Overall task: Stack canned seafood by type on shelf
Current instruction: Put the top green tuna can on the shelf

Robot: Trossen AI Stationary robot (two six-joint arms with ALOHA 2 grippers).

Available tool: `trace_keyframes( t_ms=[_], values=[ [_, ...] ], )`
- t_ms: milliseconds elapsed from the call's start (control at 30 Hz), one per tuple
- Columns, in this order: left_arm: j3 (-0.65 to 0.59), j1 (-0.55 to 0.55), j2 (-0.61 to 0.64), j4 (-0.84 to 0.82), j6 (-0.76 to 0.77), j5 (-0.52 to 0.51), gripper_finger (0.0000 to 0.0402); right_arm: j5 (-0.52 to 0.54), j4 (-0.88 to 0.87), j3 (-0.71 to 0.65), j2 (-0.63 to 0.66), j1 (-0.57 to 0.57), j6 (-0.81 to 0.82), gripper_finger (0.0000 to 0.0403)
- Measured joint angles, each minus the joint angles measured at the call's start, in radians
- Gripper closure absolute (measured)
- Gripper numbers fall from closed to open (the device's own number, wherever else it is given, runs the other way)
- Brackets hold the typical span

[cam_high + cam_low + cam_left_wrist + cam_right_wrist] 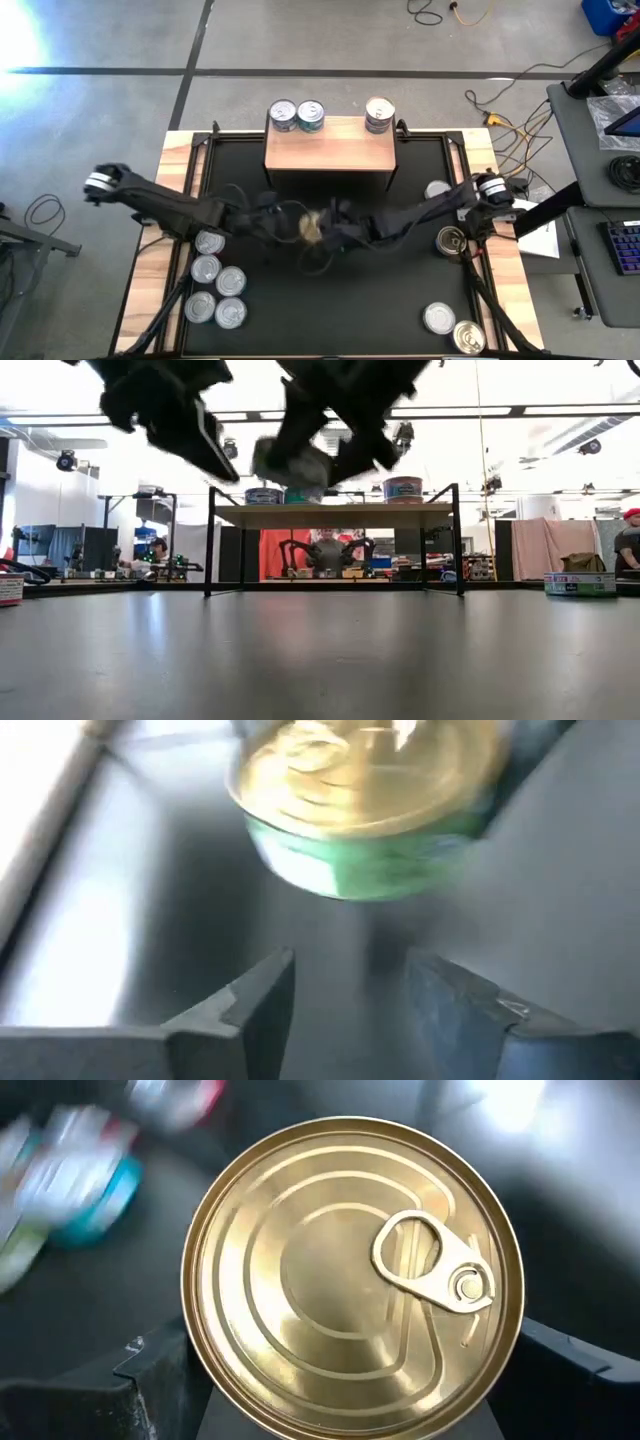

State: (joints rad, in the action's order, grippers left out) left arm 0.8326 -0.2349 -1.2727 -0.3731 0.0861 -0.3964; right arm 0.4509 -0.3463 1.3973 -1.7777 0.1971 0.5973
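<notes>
Next, I'll close my left gripper just above the gold-topped can's top, over the shelf's near edge (290, 157) before both cans.
A gold-topped can (345, 1275) with a green side label (360, 870) hangs above the black mat, with my right gripper (322, 232) shut on it. My left gripper (345, 1000) stands open just to the can's left with nothing between its fingers. In the low view both grippers hang high over the mat, in front of the shelf (335, 515). The wood-topped shelf (330, 155) stands at the mat's far side. Two cans (297, 116) rest on its left end and a stack of cans (379, 114) on its right end. My right gripper pinches the can between its two fingers (150, 1380), which lie on opposite sides of the round wall just under the rim (198, 1365). The fingers come slanting down from the table's right. The can is lifted clear of the mat (295, 465), its gold top tilted toward the wrist.
Several silver-topped cans (215, 285) sit in a cluster at the mat's near left. More cans stand at the right: one (437, 190), one (452, 240), and two (452, 326) near the front. The mat's middle (330, 300) is bare.
</notes>
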Motion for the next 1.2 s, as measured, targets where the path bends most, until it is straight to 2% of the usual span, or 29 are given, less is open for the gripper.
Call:
trace_keyframes(
  t_ms=[167,300,500,600,767,867,1033,1100,1200],
  values=[
    [0.000,0.045,0.195,-0.008,0.001,-0.113,0.0205,0.323,-0.096,0.206,-0.028,-0.043,-0.019,0.0042],
    [0.001,0.095,0.300,-0.030,0.000,-0.125,0.0203,0.443,-0.252,0.391,-0.105,-0.089,0.062,0.0042],
    [0.024,0.131,0.403,-0.059,0.015,-0.121,0.0204,0.421,-0.606,0.641,-0.239,-0.164,0.185,0.0042],
    [0.078,0.131,0.437,-0.056,0.030,-0.096,0.0207,0.367,-0.702,0.711,-0.295,-0.201,0.263,0.0043],
    [0.194,0.131,0.463,-0.086,-0.028,-0.091,0.0214,0.359,-0.703,0.771,-0.361,-0.249,0.259,0.0043],
    [0.255,0.131,0.473,-0.172,-0.069,-0.092,0.0217,0.358,-0.699,0.783,-0.380,-0.278,0.260,0.0034],
    [0.319,0.131,0.487,-0.327,-0.048,-0.092,0.0221,0.344,-0.693,0.779,-0.387,-0.333,0.276,0.0028],
    [0.316,0.130,0.498,-0.327,-0.045,-0.089,0.0221,0.293,-0.665,0.779,-0.386,-0.361,0.272,0.0027],
    [0.295,0.137,0.498,-0.240,-0.079,-0.053,0.0221,0.178,-0.631,0.779,-0.386,-0.401,0.260,0.0026]
  ],
)
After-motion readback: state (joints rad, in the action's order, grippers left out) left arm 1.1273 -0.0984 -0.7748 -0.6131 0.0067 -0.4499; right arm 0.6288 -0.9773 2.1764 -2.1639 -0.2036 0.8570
